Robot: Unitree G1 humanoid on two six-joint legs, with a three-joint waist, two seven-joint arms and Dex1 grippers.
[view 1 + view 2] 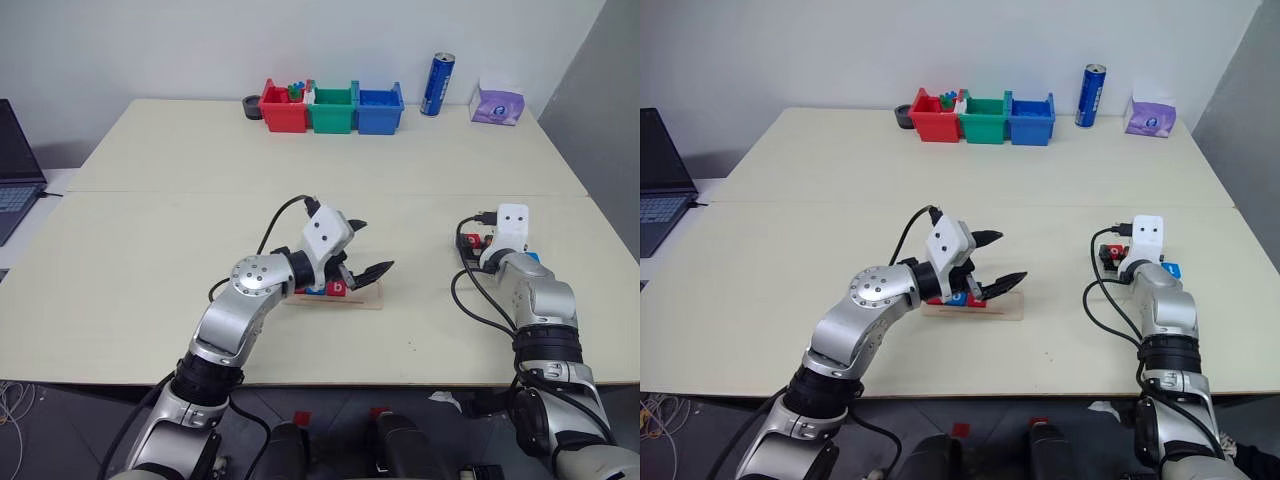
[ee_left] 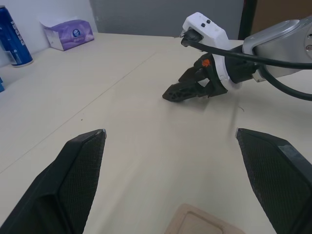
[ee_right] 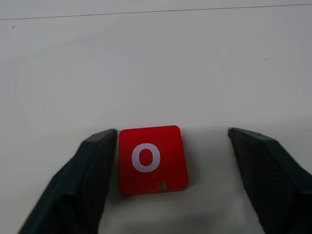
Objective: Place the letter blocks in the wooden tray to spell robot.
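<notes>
My right gripper has a finger on the red "o" block's edge that must meet "b". It should put the block down by the tray and take its other edges (image 3: 153, 191).
A red letter block marked "o" (image 3: 152, 158) lies flat on the table between the fingers of my right gripper (image 3: 171, 130). The gripper is open: one finger touches the block's edge, the other stands well clear. A blue letter block (image 1: 533, 257) lies beside that wrist. The wooden tray (image 1: 368, 296) sits at the table's near middle, with a blue block (image 1: 316, 290) between two red blocks (image 1: 338, 288) in its groove. My left gripper (image 1: 372, 248) hovers over the tray, wide open and holding nothing. The left wrist view looks across to the right gripper (image 2: 187, 92).
Red (image 1: 284, 108), green (image 1: 332, 110) and blue (image 1: 380, 110) plastic bins line the table's far edge, next to a blue can (image 1: 438, 84) and a purple tissue pack (image 1: 497, 103). A laptop (image 1: 15, 170) stands at the far left.
</notes>
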